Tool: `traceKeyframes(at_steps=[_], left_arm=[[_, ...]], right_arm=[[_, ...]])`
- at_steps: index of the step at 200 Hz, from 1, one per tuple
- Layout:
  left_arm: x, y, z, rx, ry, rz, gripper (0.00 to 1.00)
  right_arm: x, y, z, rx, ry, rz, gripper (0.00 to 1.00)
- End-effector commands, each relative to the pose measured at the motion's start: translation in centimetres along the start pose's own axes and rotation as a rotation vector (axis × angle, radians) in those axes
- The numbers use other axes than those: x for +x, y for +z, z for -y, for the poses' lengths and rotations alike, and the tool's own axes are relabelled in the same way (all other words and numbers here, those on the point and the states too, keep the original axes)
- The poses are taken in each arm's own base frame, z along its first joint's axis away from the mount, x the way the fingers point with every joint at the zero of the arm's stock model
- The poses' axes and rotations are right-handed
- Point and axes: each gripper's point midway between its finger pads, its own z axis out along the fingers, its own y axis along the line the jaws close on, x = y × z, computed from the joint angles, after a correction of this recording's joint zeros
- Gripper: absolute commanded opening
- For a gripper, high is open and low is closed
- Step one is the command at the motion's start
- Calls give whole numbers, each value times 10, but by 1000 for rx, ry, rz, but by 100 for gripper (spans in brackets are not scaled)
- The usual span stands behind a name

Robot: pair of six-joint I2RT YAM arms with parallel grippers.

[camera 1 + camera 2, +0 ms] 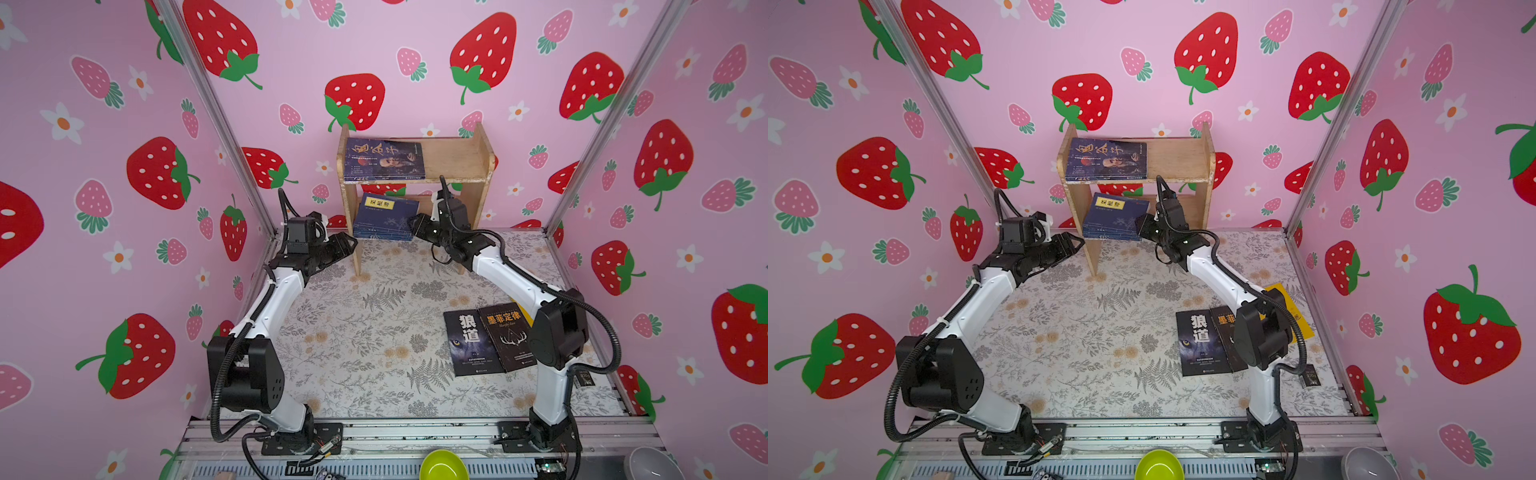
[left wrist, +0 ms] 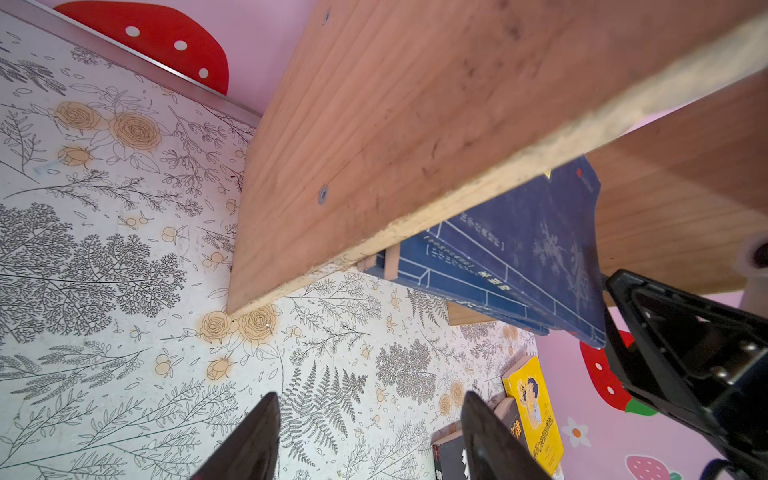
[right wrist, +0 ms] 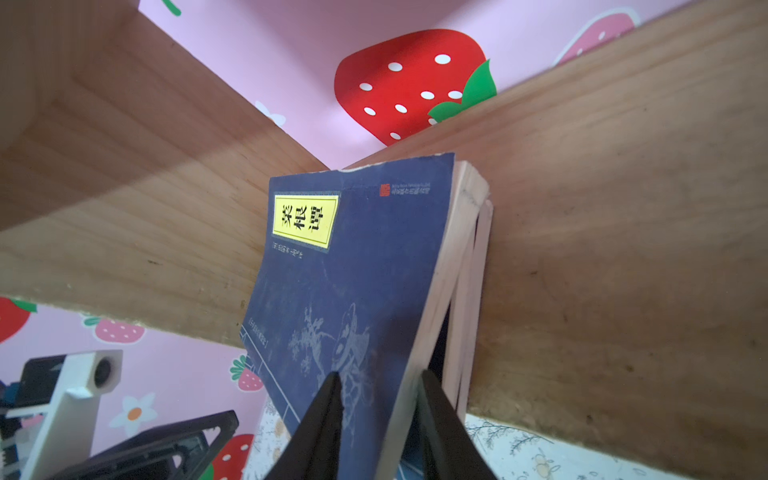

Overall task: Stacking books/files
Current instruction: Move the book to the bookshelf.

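The top navy book sits crooked on the stack, so the robot's right gripper will pinch its page edge (image 3: 412, 366), raise that side of the book and turn the book square.
A stack of navy books (image 1: 386, 216) with a yellow label lies on the lower board of the wooden shelf (image 1: 457, 160). My right gripper (image 3: 380, 374) is shut on the top navy book (image 3: 353, 270), one finger on its cover and one under its page edge. A blue portrait book (image 1: 384, 160) lies flat on the top board. Two black books (image 1: 471, 345) lie side by side on the floral mat under my right arm, with a yellow book (image 1: 1287, 307) to the right of them. My left gripper (image 2: 370, 399) hangs open and empty just left of the shelf's side panel (image 2: 374, 124).
Pink strawberry walls close in the back and both sides. A green bowl (image 1: 442, 465) and a grey bowl (image 1: 652, 465) sit beyond the front rail. A small black object (image 1: 584, 378) lies by my right arm's base.
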Motion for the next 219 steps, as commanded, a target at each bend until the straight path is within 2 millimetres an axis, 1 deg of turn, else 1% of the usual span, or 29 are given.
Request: traceKeyframes(at_steps=[1, 33, 46, 63, 81, 92, 103, 111, 121, 129, 155, 167, 172, 183, 187, 188, 205, 219], left_arm=[[-2, -5, 2, 4, 6, 7, 70], [-2, -4, 0, -5, 3, 6, 70], [-2, -4, -1, -8, 1, 7, 70], [-1, -4, -3, -16, -3, 7, 70], [-1, -3, -4, -23, -3, 8, 70], [-1, -3, -6, -26, -5, 7, 70], [-1, -3, -6, -29, -7, 8, 70], [-1, -2, -7, -32, -10, 8, 70], [-1, -2, -8, -32, -12, 8, 70], [0, -2, -9, -34, -15, 6, 70], [0, 0, -10, -35, -21, 3, 69], [-1, 0, -10, -36, -23, 5, 69], [-1, 0, -11, -37, -24, 5, 69], [0, 0, -12, -39, -26, 4, 69], [0, 1, -12, -40, -29, 3, 69], [0, 1, -12, -39, -29, 4, 69], [0, 3, -13, -39, -34, -1, 69], [1, 5, -14, -37, -43, -5, 69]], right_arm=[[-11, -1, -21, -94, 21, 34, 29], [-14, 0, -28, -173, 47, 34, 29], [-13, 0, -32, -216, 70, 29, 35], [-10, 1, -37, -265, 101, 14, 47], [-8, 2, -41, -304, 125, -1, 49], [-7, 3, -43, -323, 144, -7, 48], [-8, 4, -43, -329, 158, 0, 43], [-8, 4, -42, -330, 165, 2, 36], [-7, 5, -41, -329, 169, 0, 31], [-6, 6, -40, -330, 174, -4, 26], [-2, 9, -37, -321, 183, -16, 18], [1, 10, -33, -304, 177, -26, 18], [2, 11, -31, -287, 176, -34, 20], [6, 12, -22, -236, 173, -46, 30], [6, 11, -20, -225, 174, -46, 32], [8, 12, -17, -211, 177, -52, 32], [14, 10, -7, -172, 180, -54, 33], [16, 9, -4, -167, 183, -55, 30]])
